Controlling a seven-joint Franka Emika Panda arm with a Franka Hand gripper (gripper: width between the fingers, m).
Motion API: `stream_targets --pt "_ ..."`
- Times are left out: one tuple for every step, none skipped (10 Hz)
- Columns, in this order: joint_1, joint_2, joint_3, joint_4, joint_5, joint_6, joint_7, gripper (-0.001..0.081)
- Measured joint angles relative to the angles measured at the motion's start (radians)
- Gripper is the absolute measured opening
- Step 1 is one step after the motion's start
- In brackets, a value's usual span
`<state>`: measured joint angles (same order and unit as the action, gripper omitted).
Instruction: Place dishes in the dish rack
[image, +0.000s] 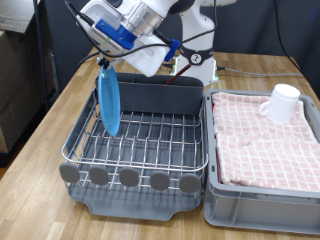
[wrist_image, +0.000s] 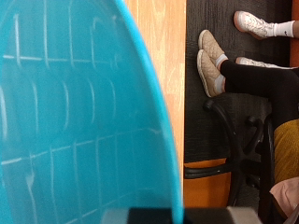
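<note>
Next, I release the light-blue plate on the rack wires (image: 102, 147) along the side farthest from the grey crate.
My gripper (image: 103, 68) holds the round light-blue plate (image: 109, 102) on edge, upright, over the far left part of the silver wire dish rack (image: 140, 150). The plate's lower edge is at or just above the wires. In the wrist view the plate (wrist_image: 75, 121) fills most of the picture and the rack wires are reflected in its glossy surface. The fingertips show at its bottom edge. The white mug (image: 282, 103) lies on the pink checked cloth in the grey crate (image: 262, 190) at the exterior view's right. The wooden spoon is out of view.
The rack's dark grey caddy (image: 165, 97) stands along its far side. Round grey discs (image: 128, 178) line its near edge above the grey drip tray (image: 140, 203). The wooden table (image: 40, 150) extends to the exterior view's left. A person's legs and shoes (wrist_image: 220, 61) show beyond the table.
</note>
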<state>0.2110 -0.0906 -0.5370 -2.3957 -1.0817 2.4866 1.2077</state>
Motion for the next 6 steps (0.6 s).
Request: stream_targets --pt "0.0 0.013 -0.003 0.009 0.0 0.004 0.0 0.0019" --pt "0.0 0.025 -0.005 0.021 0.001 0.007 0.0 0.0019" --pt "0.0 0.039 -0.007 0.033 0.001 0.01 0.0 0.0019" --pt "0.0 0.053 -0.01 0.044 0.001 0.014 -0.001 0.0019" --pt "0.0 0.067 -0.015 0.053 0.001 0.02 -0.004 0.0019" --pt "0.0 0.08 -0.021 0.06 0.001 0.03 -0.009 0.0019"
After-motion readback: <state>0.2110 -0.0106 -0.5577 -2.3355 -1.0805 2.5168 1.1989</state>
